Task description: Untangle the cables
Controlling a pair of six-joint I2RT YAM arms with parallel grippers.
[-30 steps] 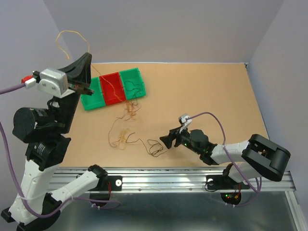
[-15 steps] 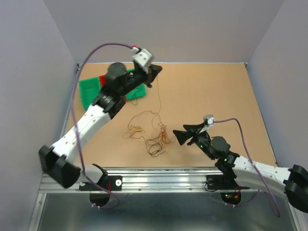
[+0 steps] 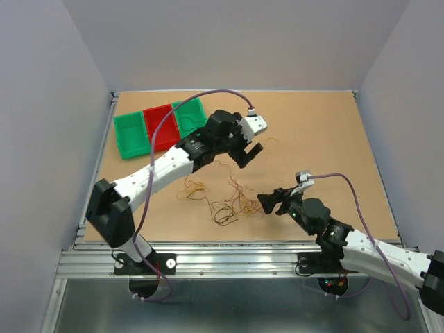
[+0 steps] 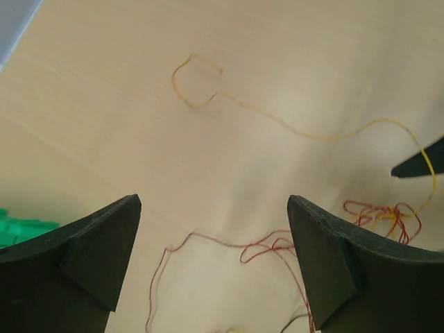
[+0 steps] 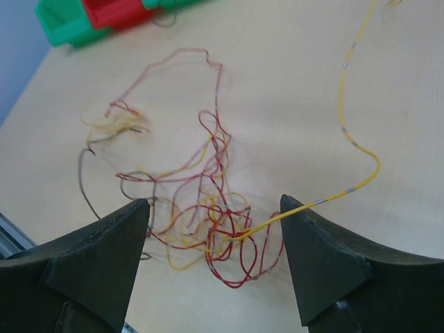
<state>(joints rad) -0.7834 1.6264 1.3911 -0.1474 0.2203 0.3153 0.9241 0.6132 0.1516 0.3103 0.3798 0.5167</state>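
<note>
My left gripper moves to the dark wire next and grips its stretch (image 3: 199,199) between the small yellow clump and the dark loops.
The cables (image 3: 229,201) lie as a loose tangle of thin red, yellow and dark wires on the tan table, with a small yellow clump (image 3: 194,187) to its left. My left gripper (image 3: 246,154) hovers open just behind the tangle. In the left wrist view the left gripper (image 4: 211,222) holds nothing, and a single yellow wire (image 4: 298,132) and a red strand (image 4: 229,243) lie on the table below it. My right gripper (image 3: 267,202) stands open at the tangle's right edge. Its wrist view shows the right gripper (image 5: 215,205) above the red-yellow knot (image 5: 222,222), with a yellow wire (image 5: 347,118) running off to the upper right.
Green and red bins (image 3: 159,128) stand in a row at the back left, also seen as bins (image 5: 90,17) in the right wrist view. The metal rail (image 3: 229,257) runs along the near table edge. Grey walls close the back and sides.
My left arm swung from the bins toward the table centre and came down. Its jaws, shut half a second ago, now stand open. The right gripper shifted slightly right.
</note>
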